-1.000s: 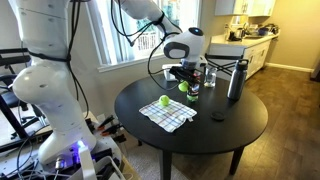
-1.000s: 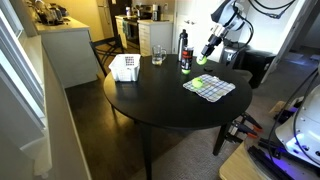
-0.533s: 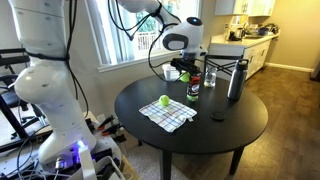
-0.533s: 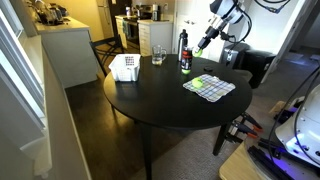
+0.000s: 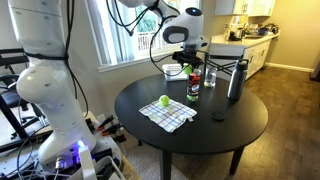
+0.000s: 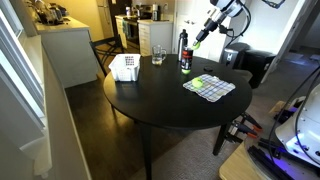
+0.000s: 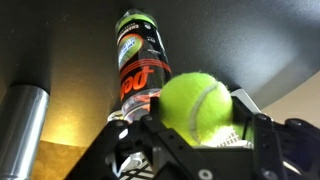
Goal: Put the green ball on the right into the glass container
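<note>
The robot's gripper should release the green ball, held above the table's far side now, inside the clear tube with the red label (image 5: 193, 88) (image 7: 143, 75).
My gripper (image 5: 184, 62) is shut on a green ball (image 7: 197, 107) and holds it in the air above the far side of the round black table (image 5: 240, 125). It also shows in an exterior view (image 6: 202, 34). In the wrist view the ball fills the space between the fingers (image 7: 195, 128). The glass container (image 5: 209, 78) stands upright on the table just past the gripper; it also shows in an exterior view (image 6: 158, 55). A second green ball (image 5: 164, 100) lies on a checked cloth (image 5: 170, 114).
The glass container has a red label (image 5: 193, 86) and shows to the left of the ball in the wrist view (image 7: 140, 60). A tall metal bottle (image 5: 236, 80) stands beyond the glass container. A white box (image 6: 124, 67) and a small dark object (image 5: 217, 116) are on the table.
The gripper has risen from beside the glass container, carrying the green ball, and now hangs higher, near the top of the glass container. The ball on the cloth has not moved.
</note>
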